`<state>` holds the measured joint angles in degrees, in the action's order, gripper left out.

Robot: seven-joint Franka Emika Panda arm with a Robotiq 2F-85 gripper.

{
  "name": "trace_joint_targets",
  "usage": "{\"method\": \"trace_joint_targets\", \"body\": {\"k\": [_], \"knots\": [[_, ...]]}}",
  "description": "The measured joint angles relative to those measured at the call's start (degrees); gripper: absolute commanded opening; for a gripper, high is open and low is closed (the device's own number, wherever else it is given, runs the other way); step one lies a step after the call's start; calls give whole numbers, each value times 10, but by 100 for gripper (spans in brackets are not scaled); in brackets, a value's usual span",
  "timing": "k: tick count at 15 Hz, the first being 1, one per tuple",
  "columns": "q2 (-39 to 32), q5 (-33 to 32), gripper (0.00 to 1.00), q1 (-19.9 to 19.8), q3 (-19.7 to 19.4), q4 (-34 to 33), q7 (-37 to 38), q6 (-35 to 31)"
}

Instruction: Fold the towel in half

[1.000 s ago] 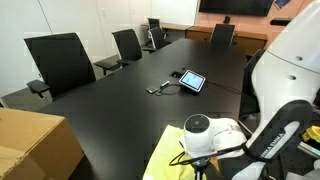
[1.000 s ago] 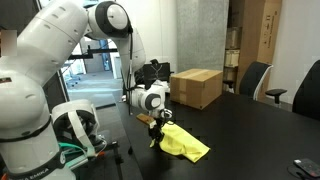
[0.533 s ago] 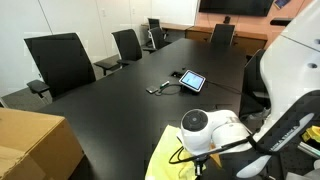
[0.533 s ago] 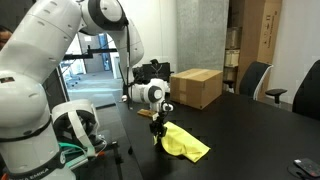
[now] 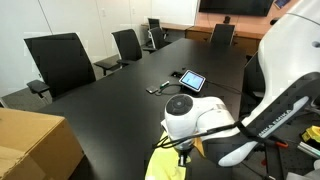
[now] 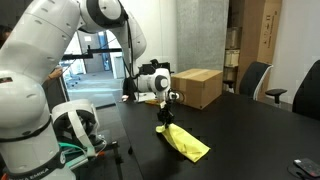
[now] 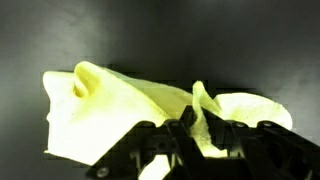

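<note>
Next, my gripper lets go of the towel's pinched edge on top of the towel's flat part on the black table (image 5: 161,174).
The pale yellow towel (image 6: 184,142) lies bunched on the black table, with one part lifted. My gripper (image 6: 165,117) is shut on a pinched edge of the towel and holds it up above the table. In the wrist view the towel (image 7: 110,105) spreads below, and a fold of it stands up between my black fingers (image 7: 184,128). In an exterior view the towel (image 5: 163,162) shows low at the frame's bottom, mostly hidden behind the gripper body (image 5: 183,152).
A brown cardboard box (image 6: 195,86) stands on the table behind the gripper, also seen in an exterior view (image 5: 30,145). A small tablet (image 5: 192,80) with a cable lies mid-table. Black office chairs (image 5: 62,62) line the table's far side.
The gripper has moved up and across the table with the towel's edge, lifting and stretching the cloth.
</note>
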<state>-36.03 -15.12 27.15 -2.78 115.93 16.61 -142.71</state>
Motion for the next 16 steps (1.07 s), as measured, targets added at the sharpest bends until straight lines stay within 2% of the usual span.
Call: {"method": "trace_joint_targets", "body": {"k": [6, 13, 14, 16], "knots": [[-28, -16, 3, 3, 30, -93, -4, 31], [-147, -43, 5, 15, 38, -224, -19, 71], [-164, -45, 35, 19, 36, -244, -19, 73], [-190, -46, 43, 24, 32, -281, -19, 77]]}}
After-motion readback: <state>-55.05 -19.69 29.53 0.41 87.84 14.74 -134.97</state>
